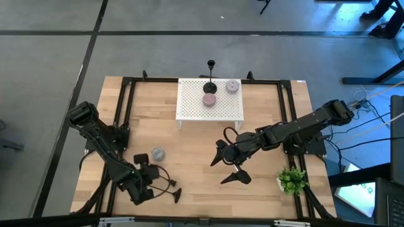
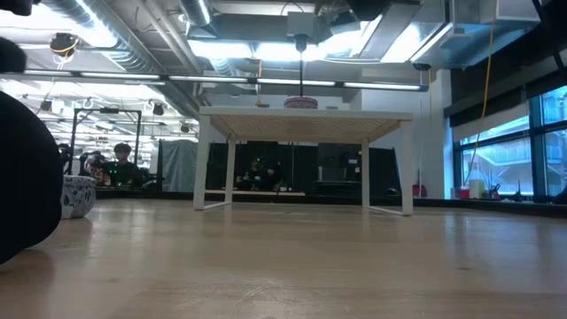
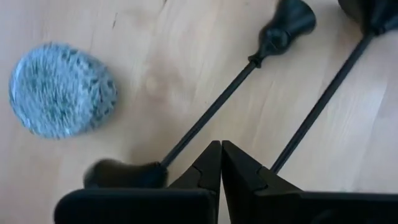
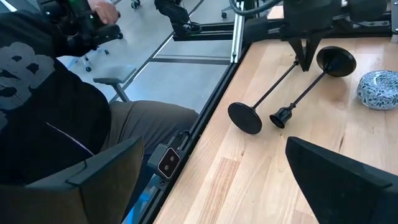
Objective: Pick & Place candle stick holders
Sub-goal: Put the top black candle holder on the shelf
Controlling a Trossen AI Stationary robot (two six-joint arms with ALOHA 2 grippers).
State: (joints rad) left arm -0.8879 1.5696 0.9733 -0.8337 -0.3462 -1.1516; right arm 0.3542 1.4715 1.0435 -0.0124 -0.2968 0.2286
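Observation:
My left gripper's shut fingers are between the holders' stems; next I open them and take the stem nearer the patterned round piece (image 3: 210, 113).
Two black candle stick holders lie side by side on the wood near the table's front left. One (image 3: 211, 112) shows its cup end (image 3: 286, 25), the other (image 3: 323, 99) its round base (image 4: 244, 118). My left gripper (image 3: 221, 149) points steeply down over them, shut, with its tips between the two stems and nothing between the fingers. A third holder (image 1: 211, 75) stands upright on its base on the white stand (image 1: 189, 110) at the back. My right gripper (image 1: 228, 167) hangs open above the table's middle, holding nothing.
A blue-and-white patterned round piece (image 1: 158, 153) sits just behind the lying holders. On the white stand are a pink candle (image 1: 209, 99) and a grey one (image 1: 233, 86). A small green plant (image 1: 291, 180) is at the front right. A person in dark clothes (image 4: 50, 106) sits beside the table.

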